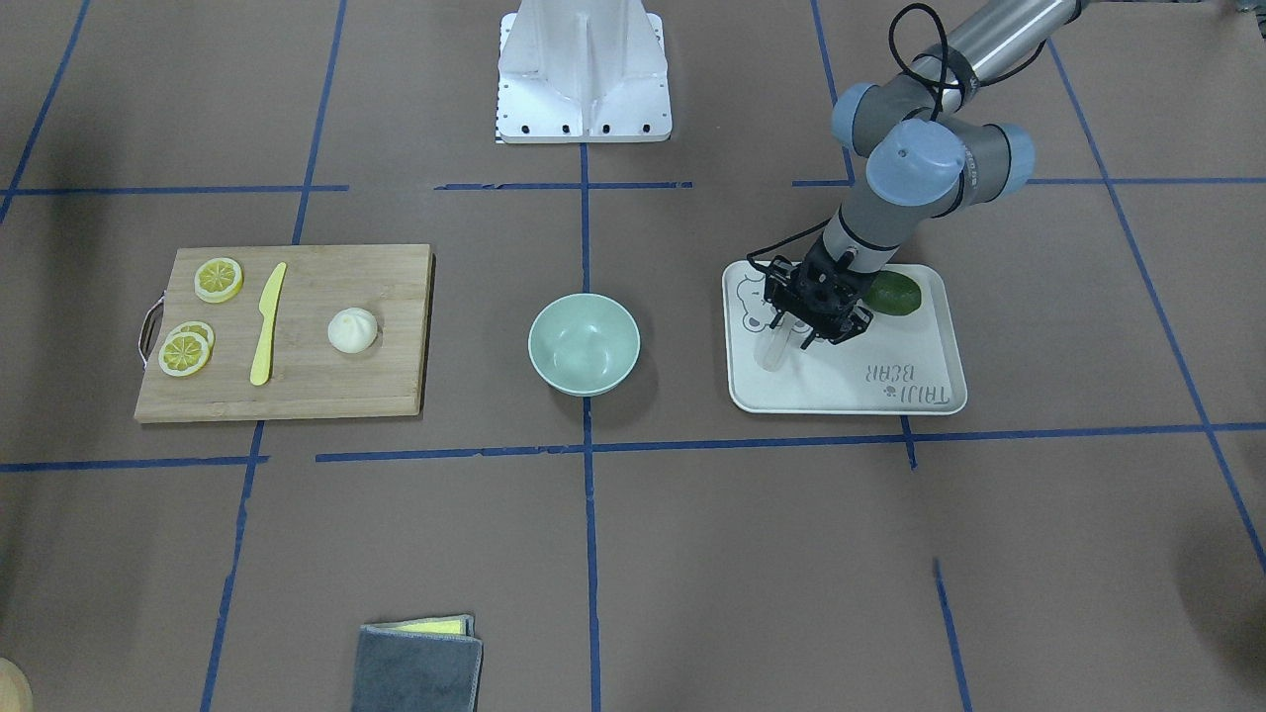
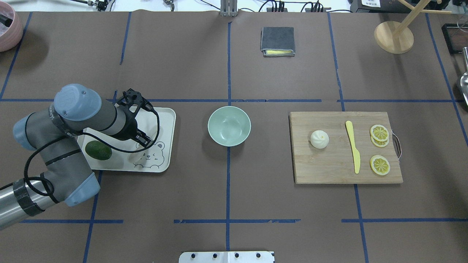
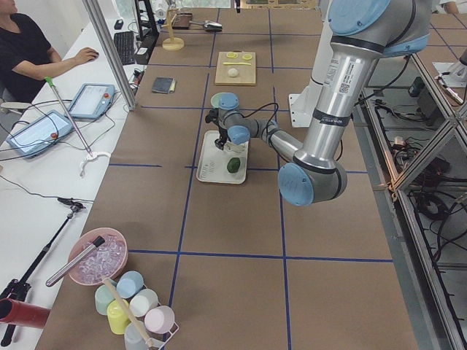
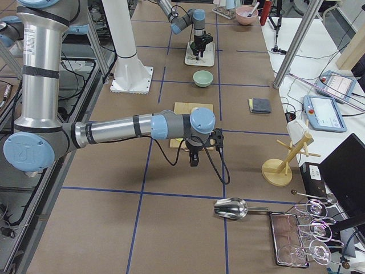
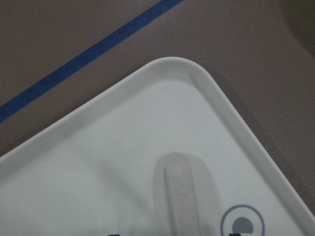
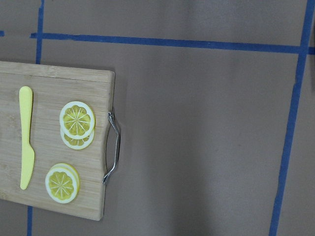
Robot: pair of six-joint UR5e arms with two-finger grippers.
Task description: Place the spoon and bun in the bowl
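Note:
My left gripper needs to let go of the off-white spoon inside the mint-green bowl (image 1: 565,370), against the rim closest to the grey cloth.
The off-white spoon (image 1: 771,351) lies on the white bear-print tray (image 1: 890,396); its handle fills the bottom of the left wrist view (image 5: 179,196). My left gripper (image 1: 811,334) is low over the spoon's handle end and looks open, with the handle between its fingers. The white bun (image 1: 352,329) sits on the wooden cutting board (image 1: 326,386), also in the overhead view (image 2: 319,139). The mint-green bowl (image 1: 584,343) stands empty at the table's middle. My right gripper (image 4: 194,161) shows only in the right side view, beyond the board's handle end; I cannot tell its state.
A dark green avocado (image 1: 895,294) lies on the tray beside the left wrist. A yellow plastic knife (image 1: 267,324) and lemon slices (image 1: 219,279) share the board with the bun. A folded grey cloth (image 1: 417,667) lies at the operators' edge.

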